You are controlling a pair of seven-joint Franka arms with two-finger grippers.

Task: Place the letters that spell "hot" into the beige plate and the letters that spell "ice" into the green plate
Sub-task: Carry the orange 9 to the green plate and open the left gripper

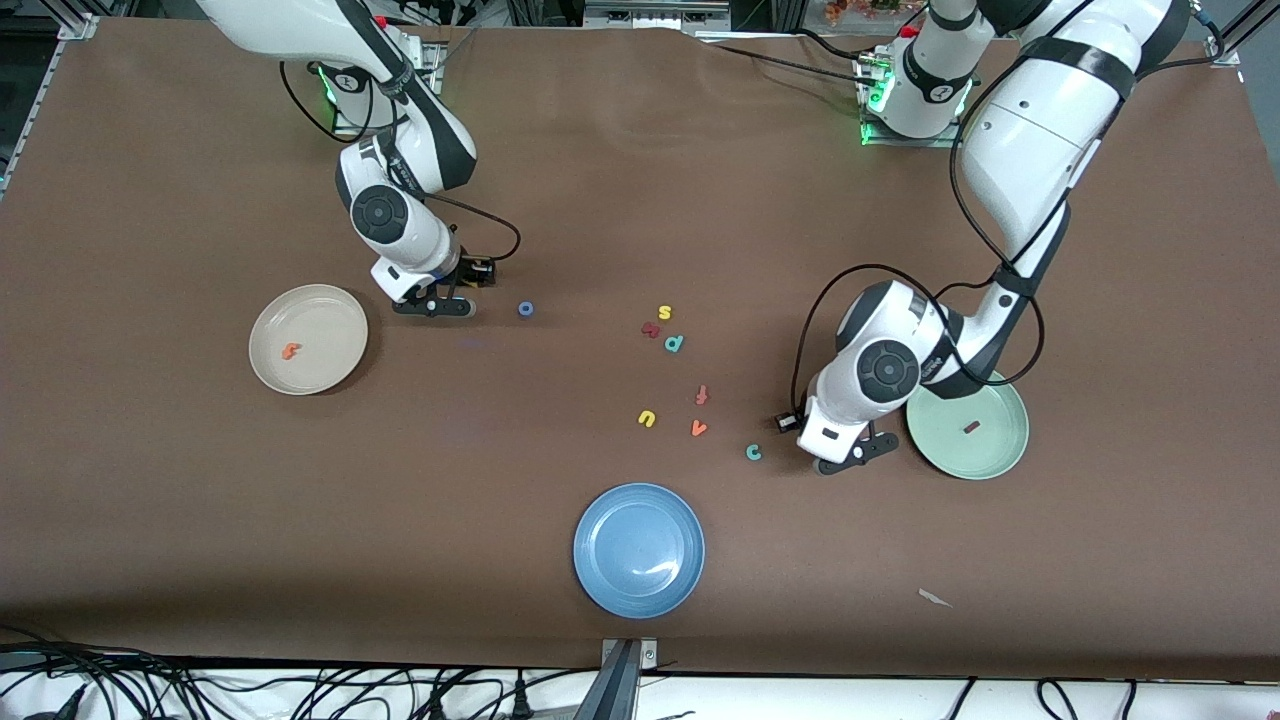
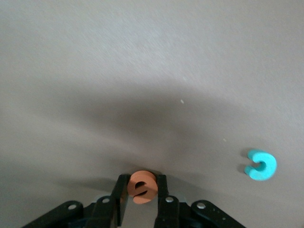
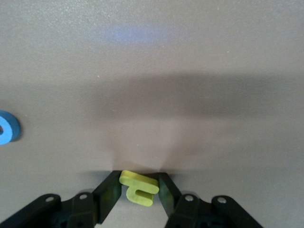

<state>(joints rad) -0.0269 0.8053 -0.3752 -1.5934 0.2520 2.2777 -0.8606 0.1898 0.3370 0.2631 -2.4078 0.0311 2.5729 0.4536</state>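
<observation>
The orange e, now held low beside the green plate, will be let go by my left gripper in the green plate [image 1: 944, 426], next to the dark red i, toward the teal c.
My right gripper [image 1: 435, 306] is low over the table between the beige plate [image 1: 322, 312] and the blue o [image 1: 526, 309]. In the right wrist view its fingers [image 3: 137, 176] are shut on the yellow h [image 3: 138, 188], and the o [image 3: 6, 127] lies off to one side. An orange t [image 1: 290, 351] lies in the beige plate. My left gripper [image 1: 848, 458] is low beside the green plate [image 1: 992, 452], which holds the dark red i [image 1: 971, 427]. That gripper [image 2: 142, 178] is shut on the orange e [image 2: 142, 187]. The teal c [image 1: 753, 452] [image 2: 260, 165] lies close by on the table.
A blue plate [image 1: 600, 575] sits near the front camera. Loose letters lie mid-table: a yellow s [image 1: 664, 313], a dark red one [image 1: 650, 329], a teal p [image 1: 674, 343], a red-orange f [image 1: 702, 395], a yellow u [image 1: 647, 418] and an orange v [image 1: 699, 428]. A paper scrap [image 1: 935, 598] lies nearer the camera.
</observation>
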